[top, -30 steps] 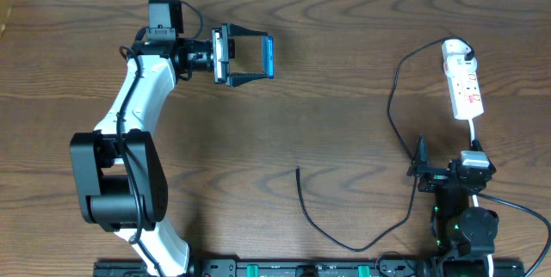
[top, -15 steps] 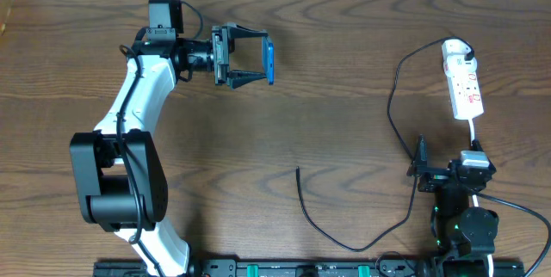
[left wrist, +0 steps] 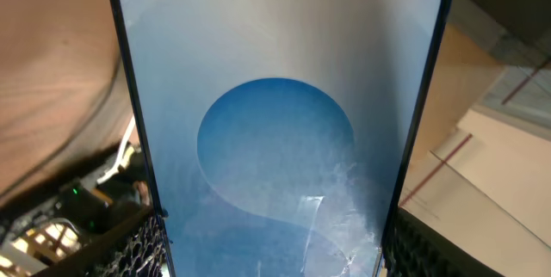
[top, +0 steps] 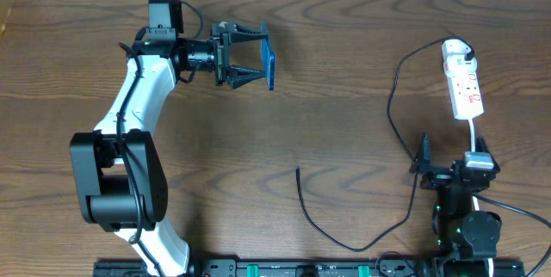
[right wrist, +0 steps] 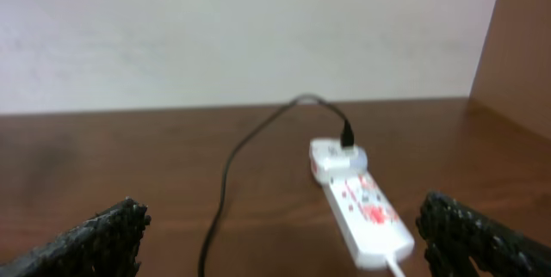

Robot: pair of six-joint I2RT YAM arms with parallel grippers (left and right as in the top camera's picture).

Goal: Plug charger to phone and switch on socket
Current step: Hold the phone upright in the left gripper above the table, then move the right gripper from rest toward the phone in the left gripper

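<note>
The phone's upper end [top: 269,58] is clear of my left gripper's fingers. My right gripper should go there next and take hold of the phone.
My left gripper [top: 256,56] is shut on the phone [top: 269,57], held edge-on above the back middle of the table. The left wrist view shows its pale screen [left wrist: 277,139] with a darker blue circle filling the frame between my fingers. The charger's thin black cable [top: 392,113] runs from its free tip [top: 298,170] at the table's middle round to the white adapter [top: 456,52] plugged into the socket [top: 465,88] at the far right. My right gripper [top: 443,176] is open and empty near the front right, below the socket [right wrist: 366,212].
The socket's white cord [top: 475,135] runs toward the right arm's base. A wooden side wall [right wrist: 525,53] stands right of the socket. A rail of equipment [top: 284,268] lines the front edge.
My left gripper has rolled with the phone, so the screen now shows nearly edge-on from overhead. The right gripper has shifted slightly.
</note>
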